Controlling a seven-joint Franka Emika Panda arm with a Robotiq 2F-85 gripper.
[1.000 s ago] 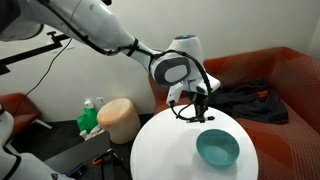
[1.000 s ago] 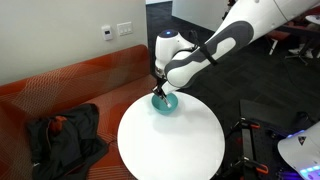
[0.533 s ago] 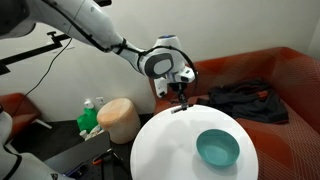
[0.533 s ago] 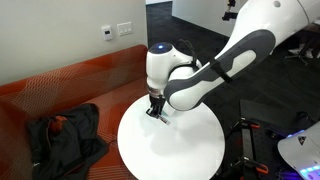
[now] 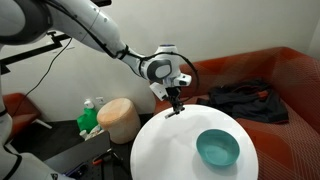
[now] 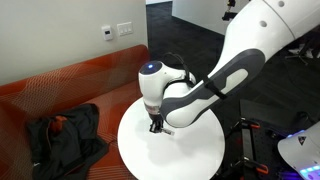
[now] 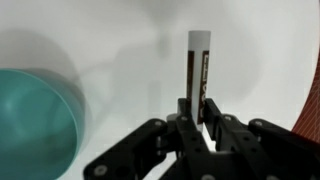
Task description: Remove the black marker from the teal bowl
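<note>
The black marker is to go on the white table (image 5: 189, 128) close beside the teal bowl, toward the tan pouf. Next, my gripper lets go of it there.
My gripper (image 5: 176, 106) is shut on the black marker (image 7: 197, 68), a slim white pen with a dark label. It holds the marker roughly level just above the white round table (image 5: 165, 150), near the table's edge. The teal bowl (image 5: 218, 148) stands empty on the table, below the gripper and close to one side of it. In the wrist view the bowl (image 7: 35, 125) is at the left edge and the marker points away from my jaws (image 7: 193, 112). In an exterior view my gripper (image 6: 156, 125) hangs over the table and my arm hides the bowl.
A black cloth heap (image 5: 245, 100) lies on the red sofa (image 5: 290, 80) behind the table; it also shows in an exterior view (image 6: 65, 135). A tan round pouf (image 5: 120, 118) and a green bottle (image 5: 90, 118) stand beside the table.
My gripper has carried the marker across the table, away from the bowl, and has come lower toward the tabletop.
</note>
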